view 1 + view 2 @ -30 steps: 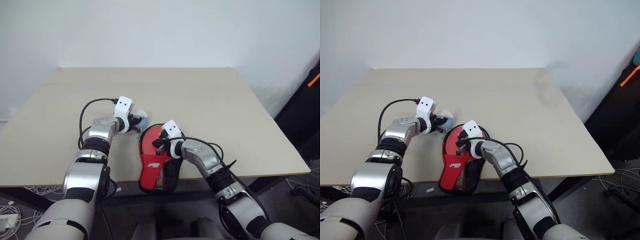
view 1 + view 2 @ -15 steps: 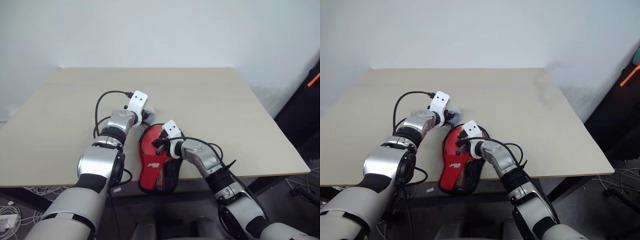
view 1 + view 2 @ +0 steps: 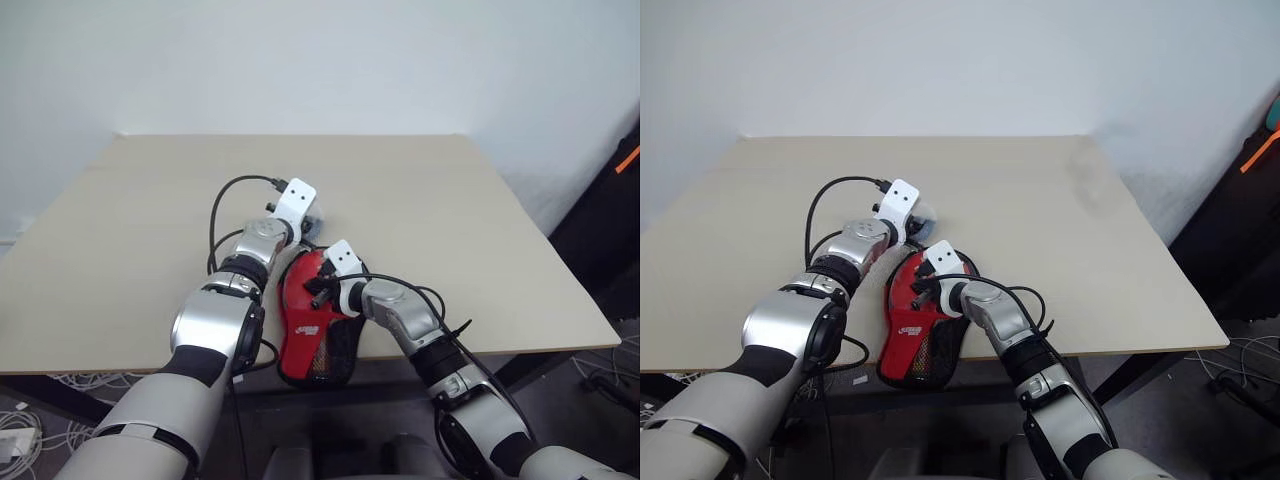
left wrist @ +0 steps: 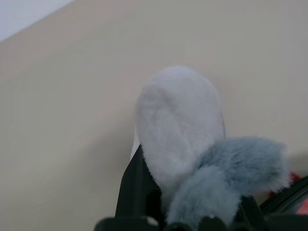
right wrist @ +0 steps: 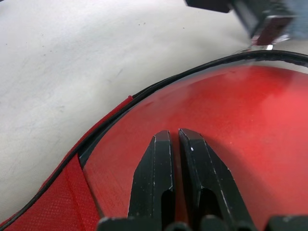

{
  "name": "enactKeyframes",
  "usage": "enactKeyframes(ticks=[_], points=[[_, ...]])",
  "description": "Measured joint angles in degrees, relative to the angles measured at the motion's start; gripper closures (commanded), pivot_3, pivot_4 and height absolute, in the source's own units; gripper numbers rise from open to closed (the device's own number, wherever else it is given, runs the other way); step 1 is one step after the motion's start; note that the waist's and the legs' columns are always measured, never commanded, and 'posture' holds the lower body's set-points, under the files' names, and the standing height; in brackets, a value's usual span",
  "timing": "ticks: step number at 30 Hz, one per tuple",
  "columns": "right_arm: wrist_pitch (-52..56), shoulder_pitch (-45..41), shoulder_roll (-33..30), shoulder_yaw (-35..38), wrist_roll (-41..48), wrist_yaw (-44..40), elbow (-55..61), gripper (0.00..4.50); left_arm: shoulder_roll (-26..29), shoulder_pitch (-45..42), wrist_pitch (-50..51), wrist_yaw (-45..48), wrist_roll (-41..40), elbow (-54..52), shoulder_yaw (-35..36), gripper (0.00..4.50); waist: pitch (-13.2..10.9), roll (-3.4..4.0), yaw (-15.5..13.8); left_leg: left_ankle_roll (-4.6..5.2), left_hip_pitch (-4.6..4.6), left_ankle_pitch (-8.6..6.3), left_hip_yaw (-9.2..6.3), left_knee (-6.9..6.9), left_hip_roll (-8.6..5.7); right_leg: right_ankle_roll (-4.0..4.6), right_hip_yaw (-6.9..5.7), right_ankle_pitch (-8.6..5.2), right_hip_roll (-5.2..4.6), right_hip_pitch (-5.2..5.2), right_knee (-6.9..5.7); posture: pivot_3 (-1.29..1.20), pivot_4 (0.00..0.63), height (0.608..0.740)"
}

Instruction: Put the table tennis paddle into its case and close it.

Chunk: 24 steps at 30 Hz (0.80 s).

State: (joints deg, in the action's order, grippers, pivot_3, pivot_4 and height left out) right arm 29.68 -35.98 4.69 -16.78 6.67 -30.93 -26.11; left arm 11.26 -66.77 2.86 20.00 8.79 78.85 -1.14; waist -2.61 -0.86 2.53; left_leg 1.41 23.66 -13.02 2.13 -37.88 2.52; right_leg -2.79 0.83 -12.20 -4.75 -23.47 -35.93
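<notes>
My left gripper is going to put the fluffy whitish-grey lump down on the far round end of the red case [image 3: 320, 250].
The red case [image 3: 305, 322] lies near the table's front edge. Its black mesh narrow end [image 3: 343, 352] hangs over that edge. My right gripper [image 5: 174, 137] is shut with nothing between its fingers, and its tips rest on the case's glossy red top [image 5: 231, 110]. My left gripper [image 3: 308, 228] is at the far round end of the case, shut on a fluffy whitish-grey lump [image 4: 180, 125]. The table tennis paddle is hidden.
The beige table [image 3: 450, 200] stretches back to a white wall. A black object with an orange strip [image 3: 625, 160] stands off the table's right side. White cables [image 3: 20, 425] lie on the floor at the left.
My left arm has swung right with the fluffy lump, from beside the case to its far round end. The right gripper and the case have stayed put.
</notes>
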Motion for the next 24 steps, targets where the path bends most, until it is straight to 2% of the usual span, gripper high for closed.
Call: enactKeyframes(ticks=[12, 19, 24], points=[[0.9, 0.1, -0.1, 0.0, 0.0, 0.0, 0.6, 4.21, -5.3, -0.5, -5.0, 4.4, 1.2, 0.2, 0.2, 4.04, 0.0, 0.0, 0.0, 0.0, 0.0, 0.0, 0.0, 0.0, -0.02, -0.01, 0.0, 0.0, 0.0, 0.01, 0.01, 0.0, 0.0, 0.74], [1.3, 0.3, -0.2, 0.0, 0.0, -0.1, 1.0, 4.21, -5.0, 1.3, -9.3, 14.8, 2.5, 0.1, -2.0, 4.04, 0.0, 0.0, 0.0, 0.01, 0.0, 0.0, -0.01, 0.0, -0.02, -0.01, 0.01, -0.01, 0.0, 0.01, 0.0, 0.0, 0.0, 0.74], [1.4, 0.4, -0.4, -0.1, 0.0, -0.3, 1.0, 4.21, -2.7, 1.8, -12.1, 22.8, 3.0, -0.8, -3.3, 4.04, 0.0, 0.0, 0.0, 0.01, 0.0, 0.0, -0.01, 0.01, -0.01, -0.01, 0.01, -0.01, 0.0, 0.0, 0.0, 0.0, 0.0, 0.74]])
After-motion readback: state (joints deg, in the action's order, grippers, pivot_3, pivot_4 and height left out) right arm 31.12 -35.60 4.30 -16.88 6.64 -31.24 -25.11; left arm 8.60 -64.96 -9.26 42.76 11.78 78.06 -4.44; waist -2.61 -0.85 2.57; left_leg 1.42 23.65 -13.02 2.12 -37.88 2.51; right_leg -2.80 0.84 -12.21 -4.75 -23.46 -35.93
